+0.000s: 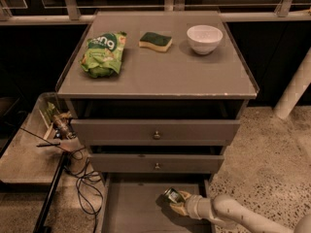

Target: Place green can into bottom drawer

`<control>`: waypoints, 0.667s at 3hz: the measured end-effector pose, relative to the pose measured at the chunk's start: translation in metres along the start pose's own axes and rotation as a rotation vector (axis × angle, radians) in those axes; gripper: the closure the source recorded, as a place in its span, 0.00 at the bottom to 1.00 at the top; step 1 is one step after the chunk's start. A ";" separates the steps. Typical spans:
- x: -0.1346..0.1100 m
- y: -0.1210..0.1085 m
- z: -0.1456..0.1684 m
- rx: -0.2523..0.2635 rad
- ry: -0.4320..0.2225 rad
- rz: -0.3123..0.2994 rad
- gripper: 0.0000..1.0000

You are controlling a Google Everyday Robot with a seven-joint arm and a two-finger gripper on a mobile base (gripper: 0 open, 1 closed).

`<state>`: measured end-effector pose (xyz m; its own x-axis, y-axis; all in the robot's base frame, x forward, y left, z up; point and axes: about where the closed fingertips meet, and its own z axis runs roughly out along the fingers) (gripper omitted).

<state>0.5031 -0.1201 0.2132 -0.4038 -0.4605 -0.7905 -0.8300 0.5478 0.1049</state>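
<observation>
Next, the gripper releases the green can on the bottom drawer's grey bottom, near its middle [167, 199] toward the side of the robot's arm. The can is now tilted just above that floor.
The green can [171, 195] is small and shiny, held at the tip of my gripper [177, 201] inside the open bottom drawer [131, 208]. The gripper is shut on the can, which is tilted just above the drawer's flat grey floor, near the right side. My pale arm [233, 215] reaches in from the lower right corner. The drawer is pulled out below the two upper drawers with round knobs [156, 135].
On the cabinet top lie a crinkled green snack bag [102, 52], a green-topped yellow sponge [155, 41] and a white bowl [204, 38]. A low side table [29, 149] with clutter and cables stands to the left. A white post [294, 91] stands at right.
</observation>
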 end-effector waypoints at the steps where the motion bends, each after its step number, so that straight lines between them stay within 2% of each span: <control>1: 0.006 -0.001 0.016 -0.039 0.020 0.001 1.00; 2: 0.013 0.003 0.030 -0.084 0.051 0.007 1.00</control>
<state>0.5070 -0.1034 0.1847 -0.4272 -0.4933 -0.7577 -0.8554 0.4920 0.1619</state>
